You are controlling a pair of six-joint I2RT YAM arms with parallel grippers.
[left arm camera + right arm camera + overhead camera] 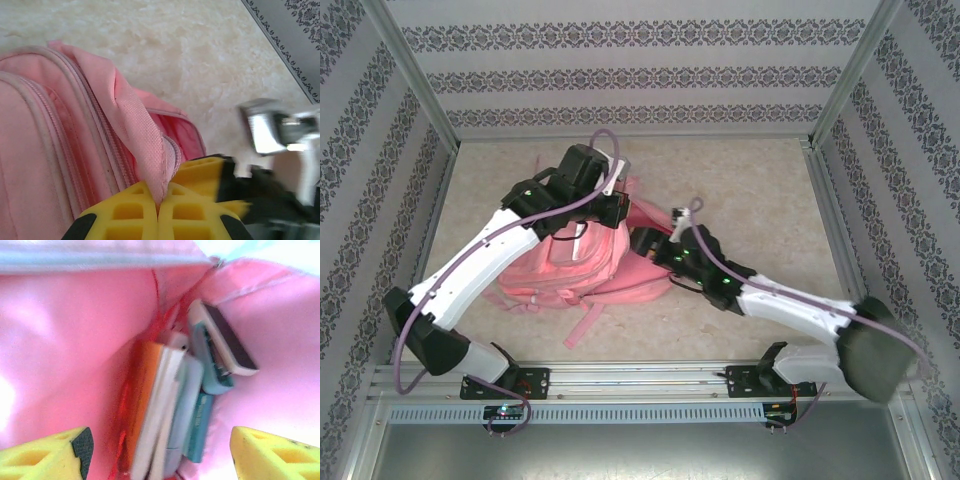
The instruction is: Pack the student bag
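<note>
The robot's left gripper will release the pink fabric edge of the bag's opening (685, 230).
The pink student bag (582, 268) lies mid-table, its mouth facing right. My left gripper (617, 207) is at the bag's top edge. In the left wrist view its yellow fingers (127, 212) are shut on the pink fabric edge of the bag's opening and hold it up beside the zip. My right gripper (648, 241) reaches into the bag's mouth. The right wrist view looks inside the pink lining (65, 350), where my right gripper (161, 442) stands open with nothing between its fingers. Below it stand an orange book (145, 390), white and teal books (197, 430), and a white device with a dark face (225, 340).
Bare beige tabletop (750, 190) surrounds the bag, bounded by patterned walls and metal posts (825, 200). A loose pink strap (582, 325) trails toward the near rail. One yellow finger of the right gripper (205, 172) sits close by the left fingers.
</note>
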